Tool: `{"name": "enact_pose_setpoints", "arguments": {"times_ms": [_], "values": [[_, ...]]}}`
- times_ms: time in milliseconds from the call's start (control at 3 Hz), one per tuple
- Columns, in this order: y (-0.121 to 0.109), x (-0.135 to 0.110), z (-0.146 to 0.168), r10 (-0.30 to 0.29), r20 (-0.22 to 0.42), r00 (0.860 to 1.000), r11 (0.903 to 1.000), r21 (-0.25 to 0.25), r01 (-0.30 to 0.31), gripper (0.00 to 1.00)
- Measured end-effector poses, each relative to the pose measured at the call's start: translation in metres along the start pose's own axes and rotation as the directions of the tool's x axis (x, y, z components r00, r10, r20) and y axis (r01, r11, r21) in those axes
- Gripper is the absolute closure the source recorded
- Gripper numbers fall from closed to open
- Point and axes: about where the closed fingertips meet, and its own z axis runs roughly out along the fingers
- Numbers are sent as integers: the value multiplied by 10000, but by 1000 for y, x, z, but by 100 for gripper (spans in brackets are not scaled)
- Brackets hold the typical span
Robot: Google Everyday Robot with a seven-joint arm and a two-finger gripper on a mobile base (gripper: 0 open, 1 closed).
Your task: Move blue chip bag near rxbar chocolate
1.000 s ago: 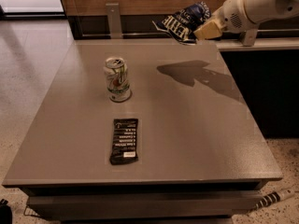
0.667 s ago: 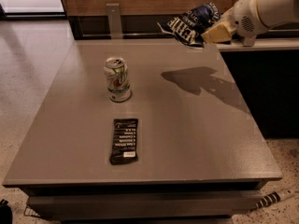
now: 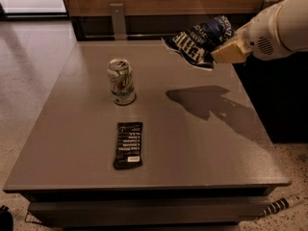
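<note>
Next, I set the blue chip bag with my gripper on the bare table (image 3: 188, 129) beside the rxbar chocolate, toward the white arm's side.
The blue chip bag (image 3: 199, 41) is a crinkled navy foil bag with white lettering, held in the air above the table's far right part. My gripper (image 3: 225, 51) is shut on the bag's right side, coming in from the right on the white arm (image 3: 279, 25). The bag casts a shadow on the table below it. The rxbar chocolate (image 3: 128, 144) is a flat black wrapper with white text, lying flat near the table's front edge, left of centre, far from the bag.
A silver-green drink can (image 3: 121, 82) stands upright behind the bar, left of centre. The grey table (image 3: 202, 143) ends close in front of the bar. A wooden wall and a metal post (image 3: 118, 19) lie behind the table. A striped object (image 3: 283, 205) lies on the floor at right.
My gripper has brought the blue chip bag nearer the table's front; its shadow on the table shifted too. The can and the bar have not moved.
</note>
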Motion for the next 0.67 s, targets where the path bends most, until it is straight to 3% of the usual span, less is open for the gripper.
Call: {"name": "enact_pose_setpoints", "arguments": {"times_ms": [667], "values": [[87, 46, -14, 515, -613, 9968, 9954, -771, -562, 100]]}}
